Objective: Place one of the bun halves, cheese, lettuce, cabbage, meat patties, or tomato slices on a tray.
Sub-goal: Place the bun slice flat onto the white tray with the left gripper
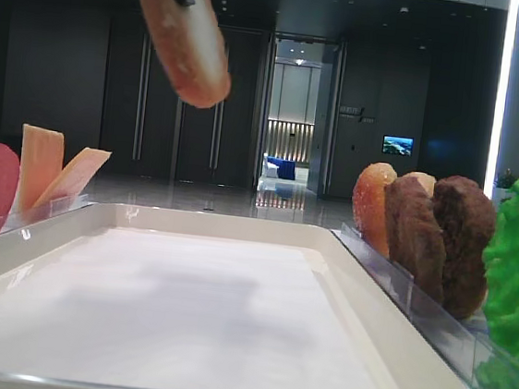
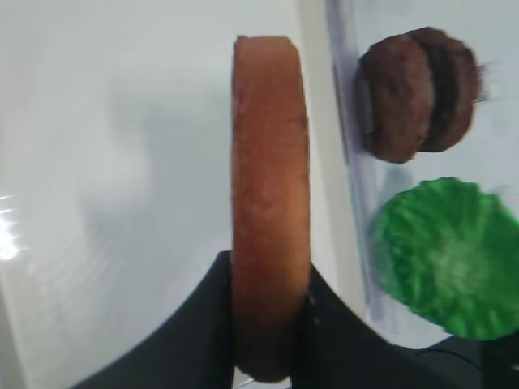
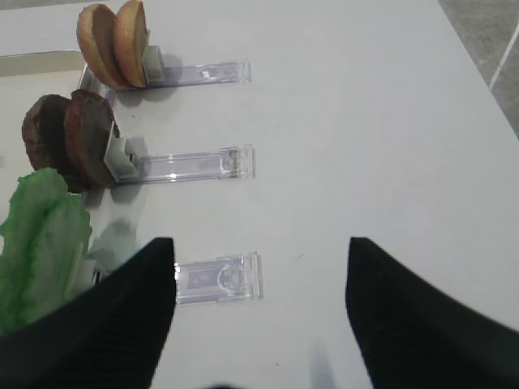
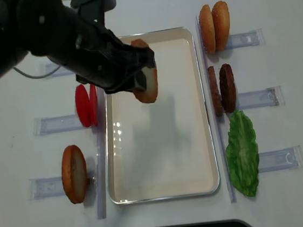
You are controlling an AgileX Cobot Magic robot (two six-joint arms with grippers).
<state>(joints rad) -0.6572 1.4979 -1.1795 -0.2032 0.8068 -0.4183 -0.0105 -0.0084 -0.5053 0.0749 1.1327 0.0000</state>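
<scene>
My left gripper will let go of the bun half, flat on the middle of the white tray [image 4: 157,122] [image 2: 169,178]. The bun half is now above the tray's far part.
My left gripper [image 4: 137,76] [image 2: 270,279] is shut on a bun half [image 4: 147,73] [image 2: 270,178] [image 1: 185,33], held on edge in the air above the far part of the white tray [image 4: 165,196] [image 1: 180,335]. The tray holds no food. My right gripper [image 3: 258,261] hangs open over bare table, right of the lettuce [image 3: 40,243] [image 4: 242,152]. Two meat patties [image 4: 221,89] and two more bun halves [image 4: 214,26] stand right of the tray. Tomato slices [image 4: 86,105] and another bun half [image 4: 74,173] stand on its left. Cheese [image 1: 53,168] shows only in the high exterior view. The lettuce is right of the tray.
Clear plastic holders [image 4: 278,160] [image 3: 215,279] lie on the white table on both sides of the tray, each food standing at a holder's inner end. The left arm's dark bulk [image 4: 34,33] covers the table's upper left.
</scene>
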